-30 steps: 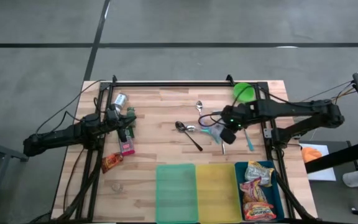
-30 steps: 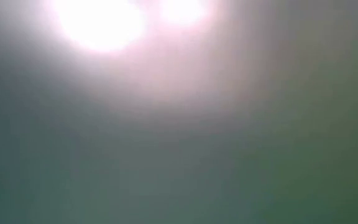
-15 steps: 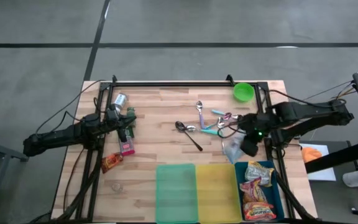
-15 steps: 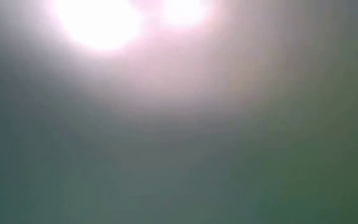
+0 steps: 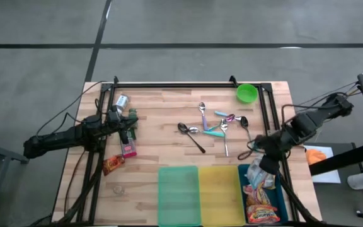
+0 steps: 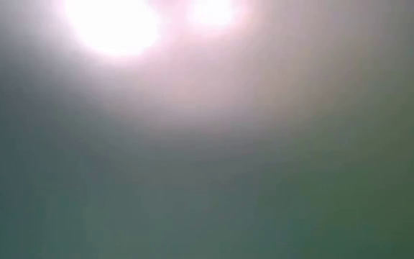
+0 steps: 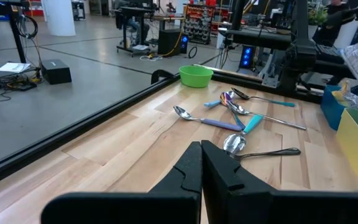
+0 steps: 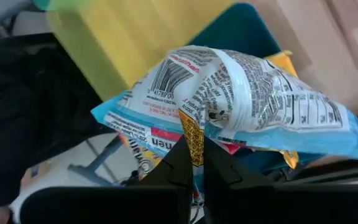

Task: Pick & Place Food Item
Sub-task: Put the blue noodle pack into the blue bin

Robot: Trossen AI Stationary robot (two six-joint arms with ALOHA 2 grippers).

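Observation:
Next, I release the white and pale-blue packet, now held over the bin's far end, with my right gripper in the far end of the blue bin [image 5: 253,176] [image 8: 235,93], behind the other packets.
My right gripper [image 5: 263,166] [image 8: 194,152] is shut on a white and pale-blue snack packet [image 5: 256,174] [image 8: 253,106] printed with a barcode. It holds the packet over the far end of the blue bin [image 5: 241,197] [image 8: 241,28] at the near right. That bin holds several other snack packets [image 5: 260,205]. My left gripper [image 5: 126,130] [image 7: 201,155] waits shut at the table's left, touching nothing. A pink packet [image 5: 128,149] and a red-orange packet [image 5: 112,164] lie flat near it. The low view shows only glare. My right gripper pinches a creased fold of the wrapper [image 8: 192,127], about midway along the packet, between its two fingers. The fingers come steeply from above. The packet is lifted clear and spreads out to both sides below the fingertips, over the blue bin.
A yellow bin [image 5: 219,195] and a green bin [image 5: 179,195] stand beside the blue one along the near edge. Several spoons [image 5: 210,129] lie mid-table and a green bowl [image 5: 246,93] sits at the far right. A can [image 5: 121,101] lies far left. A black frame rail [image 5: 188,84] borders the table.
My right gripper has carried the snack packet from beside the spoons toward the table's right and near edges, rising a little, turning and tipping more steeply downward. The packet, lifted clear all the while, now hangs over the blue bin.

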